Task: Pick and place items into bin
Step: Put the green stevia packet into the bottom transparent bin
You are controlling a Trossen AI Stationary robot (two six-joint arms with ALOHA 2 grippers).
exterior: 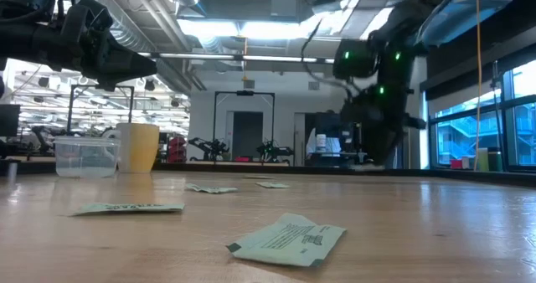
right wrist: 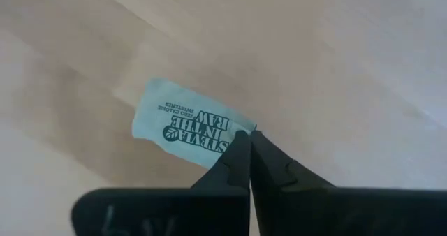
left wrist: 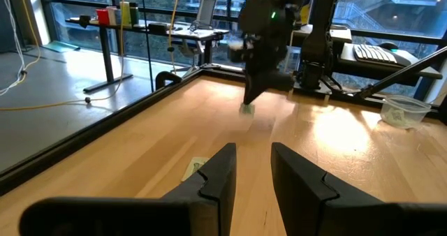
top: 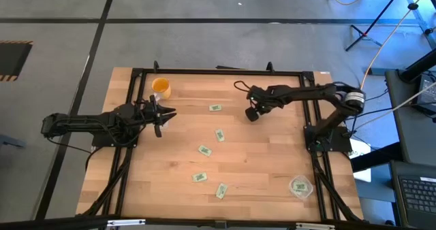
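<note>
Next, I let go of the light green packet with my right gripper on top of the packets inside the clear bin (top: pixel 298 186). The held packet is now at the table's far middle.
Several light green packets lie flat on the wooden table: (top: pixel 215 108), (top: pixel 219 134), (top: pixel 204 150), (top: pixel 199 177), (top: pixel 221 190); two lie close in the low view (exterior: pixel 289 239), (exterior: pixel 126 208). My right gripper (top: pixel 252 114) stands over the table's far middle, shut on one packet (right wrist: pixel 188 124). My left gripper (top: pixel 161 114) hovers open (left wrist: pixel 251 170) over the left side, near the orange cup (top: pixel 161 87). The clear bin (top: pixel 300 186) stands at the near right corner with packets inside. My right gripper pinches the packet between its two fingertips (right wrist: pixel 237 152) at one short end, near a corner (right wrist: pixel 234 130), coming from above and pointing down. The left wrist view shows the packet (left wrist: pixel 246 109) just below the fingers, a little off the table.
A black frame (top: pixel 218 71) runs round the table's far and side edges. The orange cup (exterior: pixel 138 146) and another clear tub (exterior: pixel 86 156) stand side by side in the low view. Bare wood lies between the right gripper and the bin.
</note>
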